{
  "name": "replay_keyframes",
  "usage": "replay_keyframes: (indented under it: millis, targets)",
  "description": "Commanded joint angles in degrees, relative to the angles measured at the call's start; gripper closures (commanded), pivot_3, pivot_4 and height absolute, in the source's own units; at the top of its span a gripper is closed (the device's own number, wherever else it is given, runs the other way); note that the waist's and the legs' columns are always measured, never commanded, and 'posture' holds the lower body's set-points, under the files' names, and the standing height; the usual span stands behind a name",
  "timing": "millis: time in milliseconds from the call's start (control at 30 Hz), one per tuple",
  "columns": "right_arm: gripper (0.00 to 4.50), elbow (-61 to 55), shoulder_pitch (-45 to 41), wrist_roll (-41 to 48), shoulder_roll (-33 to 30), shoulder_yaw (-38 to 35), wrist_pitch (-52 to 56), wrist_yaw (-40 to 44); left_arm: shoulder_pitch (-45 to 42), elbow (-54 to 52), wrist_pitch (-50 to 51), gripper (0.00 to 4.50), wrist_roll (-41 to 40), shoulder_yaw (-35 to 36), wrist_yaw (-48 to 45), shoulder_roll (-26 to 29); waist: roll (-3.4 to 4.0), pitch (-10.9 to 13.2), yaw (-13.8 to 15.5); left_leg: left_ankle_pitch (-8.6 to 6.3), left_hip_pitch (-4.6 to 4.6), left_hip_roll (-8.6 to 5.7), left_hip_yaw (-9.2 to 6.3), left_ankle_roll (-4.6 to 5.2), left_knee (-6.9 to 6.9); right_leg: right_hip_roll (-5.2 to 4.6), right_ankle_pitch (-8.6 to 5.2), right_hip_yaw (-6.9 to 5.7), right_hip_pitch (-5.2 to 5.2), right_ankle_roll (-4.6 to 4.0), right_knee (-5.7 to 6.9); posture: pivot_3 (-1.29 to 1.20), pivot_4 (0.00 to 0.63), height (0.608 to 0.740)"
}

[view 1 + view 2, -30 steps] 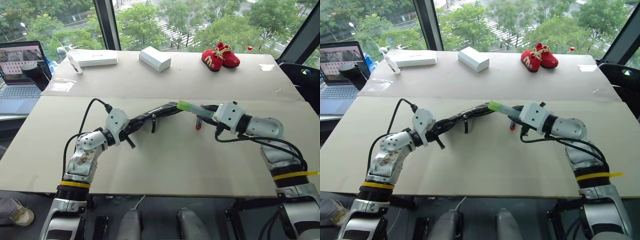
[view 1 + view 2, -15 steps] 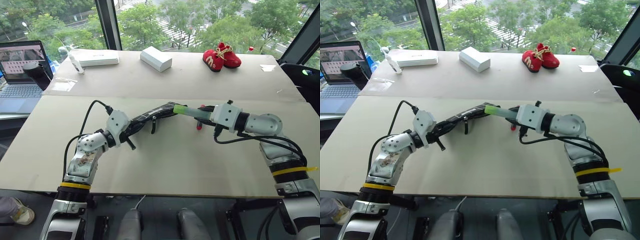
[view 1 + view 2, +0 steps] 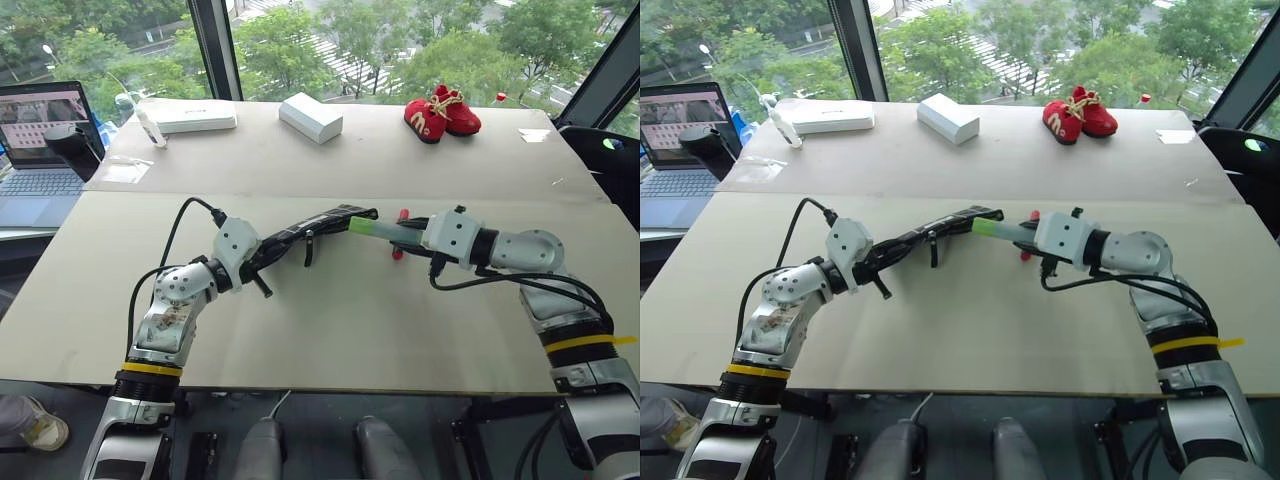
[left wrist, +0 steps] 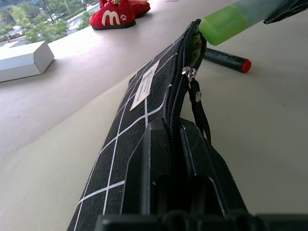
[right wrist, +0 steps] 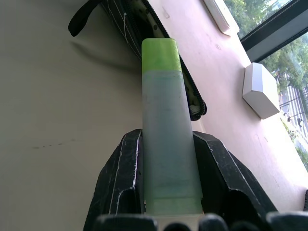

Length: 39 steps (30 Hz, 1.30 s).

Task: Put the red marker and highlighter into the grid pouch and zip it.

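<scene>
I will let go of the highlighter with my right gripper inside the grid pouch's middle (image 3: 314, 232) (image 5: 126, 17), just above the hanging black pull cord.
My left gripper (image 3: 262, 250) is shut on one end of the grid pouch (image 3: 312, 222) and holds it edge-up above the table, zipper side up. The pouch's far end gapes open (image 4: 195, 41), and its black pull cord (image 4: 199, 113) hangs down. In my right gripper (image 3: 408, 233), which is shut on it, the pale green highlighter (image 3: 378, 229) lies nearly level. Its bright green cap (image 5: 161, 55) sits right at the pouch's open end (image 5: 180, 82). The red marker (image 4: 226, 60) lies on the table beside the right gripper, partly hidden by it, with a red end (image 3: 403, 214) showing.
A laptop (image 3: 40, 130) stands at the far left. At the back of the table are a flat white device (image 3: 195, 115), a white box (image 3: 310, 117) and a pair of red shoes (image 3: 440, 110). The table (image 3: 330, 330) has bare room in front of the arms.
</scene>
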Motion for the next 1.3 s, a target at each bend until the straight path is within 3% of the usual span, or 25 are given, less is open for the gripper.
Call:
replay_keyframes:
  millis: [33,400,833,1133,1200,1300]
  targets:
    - [3.42,0.22,-1.56,-0.23,0.17,-0.62,-0.21,-0.25,0.34,-3.44,0.12,4.5,0.08,-0.46,0.02,0.73,0.0,0.0,0.0,0.0,0.0,0.0,0.0,0.0,0.0,0.0,0.0,0.0,0.0,0.0,0.0,0.0,0.15,0.729]
    - [3.42,3.81,-5.28,-2.79,2.98,3.28,0.33,1.63,0.87,-3.77,-0.71,4.5,1.14,-1.38,-0.51,1.24,0.0,0.0,-0.15,0.0,0.02,0.0,0.0,0.0,0.0,0.0,0.0,0.01,0.0,0.0,0.02,0.0,0.15,0.729]
    - [3.42,10.77,-14.96,-8.41,13.63,10.99,-2.89,1.79,0.89,-3.73,-0.93,4.5,0.78,-1.94,-0.99,1.37,0.0,0.0,-0.08,0.0,0.04,0.0,-0.01,0.0,0.0,0.0,0.01,0.0,-0.02,-0.01,0.11,0.0,0.15,0.729]
    - [3.42,13.51,-17.46,-11.87,17.31,15.79,-12.98,2.7,1.06,-4.05,-0.41,4.5,0.21,-1.71,-1.35,1.57,0.0,0.0,-0.18,0.0,0.05,0.0,-0.02,0.0,0.02,-0.01,0.01,-0.02,-0.06,-0.01,0.25,0.0,0.15,0.729]
    - [2.39,14.15,-18.0,-10.3,18.02,14.82,-11.75,3.94,0.9,-3.92,-0.28,4.5,0.08,-1.56,-1.32,1.42,0.0,0.0,-0.23,0.0,0.05,0.0,-0.01,0.0,0.02,0.0,0.01,-0.02,-0.06,-0.01,0.25,0.0,0.15,0.729]
    - [1.54,16.13,-19.4,-11.08,17.8,12.9,-11.77,1.78,0.99,-4.02,-0.19,4.5,0.04,-1.43,-1.11,1.31,0.01,0.0,-0.32,0.0,0.08,0.02,-0.02,0.0,0.02,0.0,0.01,-0.02,-0.06,-0.02,0.28,0.0,0.15,0.729]
